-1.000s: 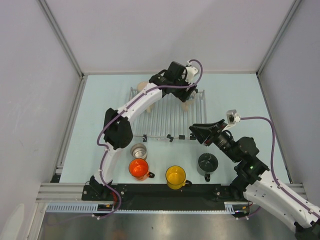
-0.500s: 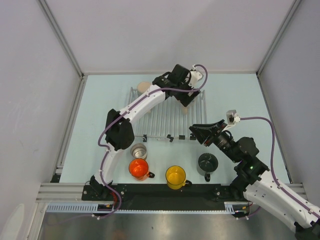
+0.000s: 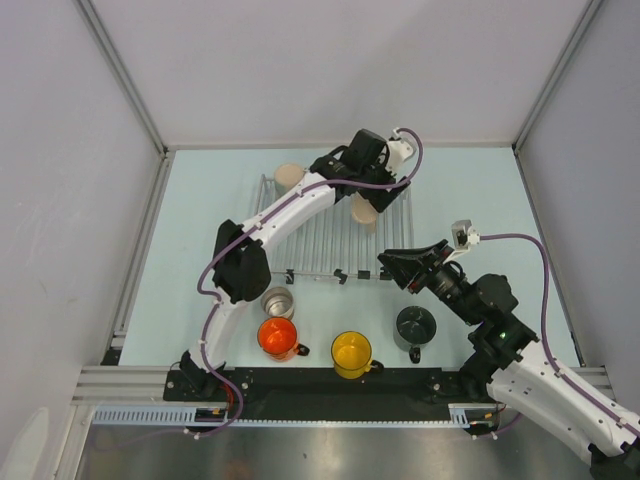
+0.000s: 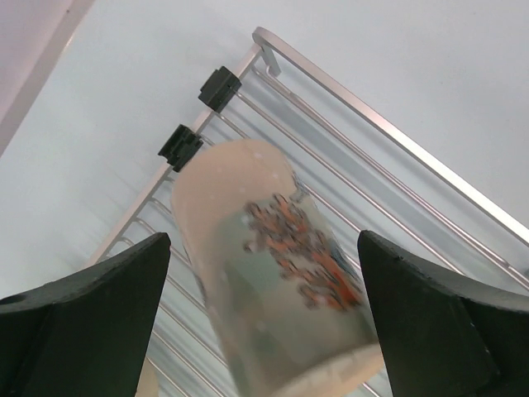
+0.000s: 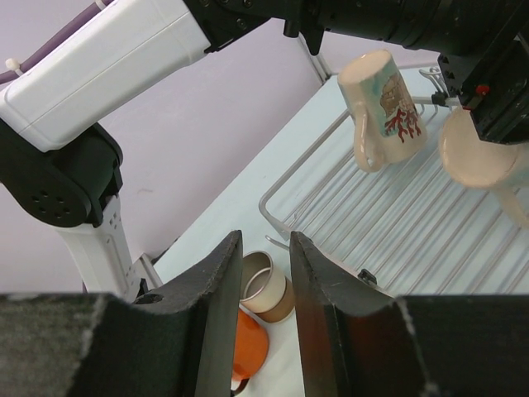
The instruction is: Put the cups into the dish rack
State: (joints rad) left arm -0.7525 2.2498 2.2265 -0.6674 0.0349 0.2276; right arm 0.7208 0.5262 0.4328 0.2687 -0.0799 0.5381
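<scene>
The second beige mug slants over the bars of the dish rack, loose within the open fingers of my left gripper. So next my left gripper goes lower and pushes the mug's plain end (image 4: pixel 231 169) back toward my base.
The dish rack (image 3: pixel 320 240) lies at the far middle of the table. One beige mug (image 3: pixel 290 177) stands at its far left corner. A second beige mug (image 3: pixel 363 210) is tipping over near its right edge. My left gripper (image 3: pixel 372 190) hangs over that second mug, open. In the left wrist view the mug (image 4: pixel 273 273) is toppling between the wide-spread fingers (image 4: pixel 91 322), touching neither. The steel cup (image 3: pixel 278 302), orange mug (image 3: pixel 277 337), yellow mug (image 3: pixel 351 352) and dark grey mug (image 3: pixel 415 325) stand on the table in front of the rack. My right gripper (image 3: pixel 388 265) hovers by the rack's near right corner, slightly open and holding nothing.
In the right wrist view the narrow gap of the right gripper (image 5: pixel 264 244) frames the steel cup (image 5: pixel 269 285) and orange mug (image 5: pixel 252 356), with the rack's near left corner (image 5: pixel 273 215) behind. Black clips (image 3: pixel 340 275) sit on the rack's near rail. Grey walls enclose the table.
My left gripper has opened wider, letting go of the beige mug on the rack, and has shifted a little right. The right gripper's fingers have drawn slightly closer together.
</scene>
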